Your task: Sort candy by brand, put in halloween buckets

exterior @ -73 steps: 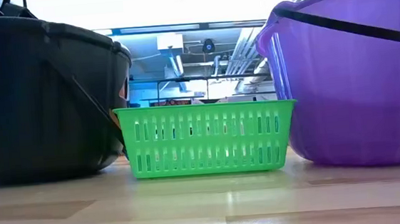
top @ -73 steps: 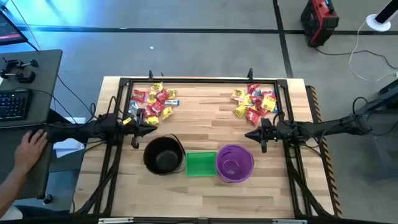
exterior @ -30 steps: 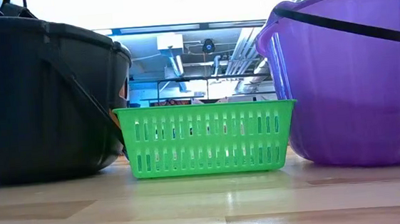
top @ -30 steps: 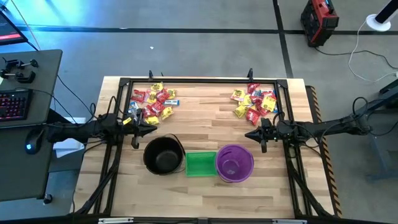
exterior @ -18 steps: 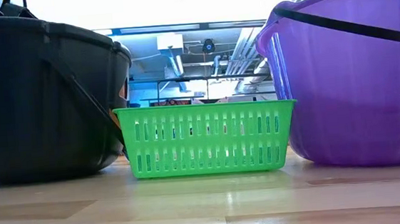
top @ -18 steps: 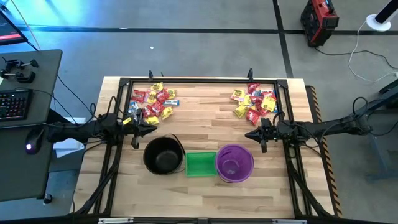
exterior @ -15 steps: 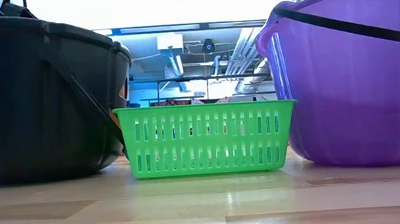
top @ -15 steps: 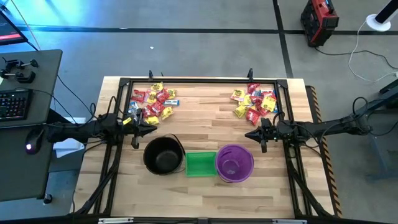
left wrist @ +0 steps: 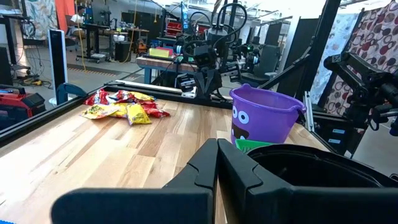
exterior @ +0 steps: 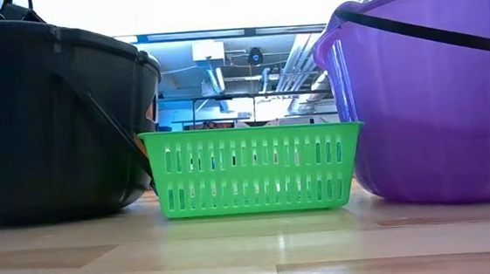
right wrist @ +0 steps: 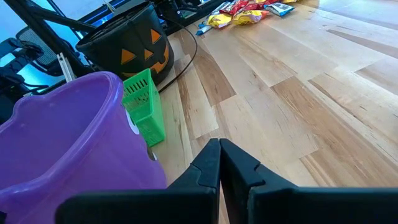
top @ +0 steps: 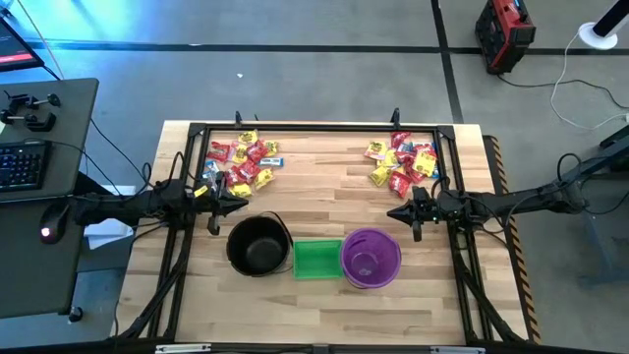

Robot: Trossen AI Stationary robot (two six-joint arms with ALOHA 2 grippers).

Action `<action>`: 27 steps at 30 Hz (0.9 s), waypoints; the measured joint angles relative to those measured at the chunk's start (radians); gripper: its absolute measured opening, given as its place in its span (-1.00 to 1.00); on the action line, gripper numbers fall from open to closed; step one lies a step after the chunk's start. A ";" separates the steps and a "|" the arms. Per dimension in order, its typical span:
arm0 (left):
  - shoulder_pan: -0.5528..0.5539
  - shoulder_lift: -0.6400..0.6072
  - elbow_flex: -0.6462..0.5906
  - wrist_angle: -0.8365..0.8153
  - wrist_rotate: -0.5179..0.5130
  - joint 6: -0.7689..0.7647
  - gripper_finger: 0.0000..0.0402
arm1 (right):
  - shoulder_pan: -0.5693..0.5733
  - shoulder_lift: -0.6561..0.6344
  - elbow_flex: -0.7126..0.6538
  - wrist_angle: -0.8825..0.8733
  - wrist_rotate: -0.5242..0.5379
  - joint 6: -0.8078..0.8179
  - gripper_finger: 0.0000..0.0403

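I will close my right gripper on the yellow candy at the near corner (top: 379, 175), facing the table's middle, of the heap beyond the purple bucket.
Two heaps of candy in yellow, red and blue-and-white wrappers lie on the wooden table, one at the far left (top: 241, 162), one at the far right (top: 401, 163). Near the front edge stand three buckets in a row: a round black pail (top: 257, 246), a square green basket (top: 316, 260) and a round purple bucket (top: 371, 258). My left gripper (top: 246, 204) hovers shut just beyond the black pail, pointing toward the table's right. My right gripper (top: 390, 211) hovers shut beyond the purple bucket, pointing toward the table's left. Neither holds anything.
A black metal frame (top: 314, 129) runs around the table's far edge and sides. The middle of the table between the two heaps (top: 319, 182) is bare wood. A desk with a keyboard (top: 25, 162) stands left of the table.
Both arms have kept still. The keyboard's red glow at the left desk has turned blue.
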 joint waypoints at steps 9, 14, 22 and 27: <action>0.000 0.000 0.000 0.000 0.000 0.000 -1.00 | 0.000 0.000 0.000 0.000 0.000 -0.001 -1.00; 0.000 0.000 0.000 0.000 0.000 0.000 -1.00 | 0.000 0.000 0.000 0.004 0.000 -0.002 -1.00; 0.000 0.000 0.000 0.000 -0.001 0.000 -1.00 | 0.000 0.000 -0.001 0.464 0.246 0.362 -1.00; 0.000 0.000 0.000 0.000 -0.001 0.000 -1.00 | -0.046 0.040 0.077 0.755 0.215 0.067 -1.00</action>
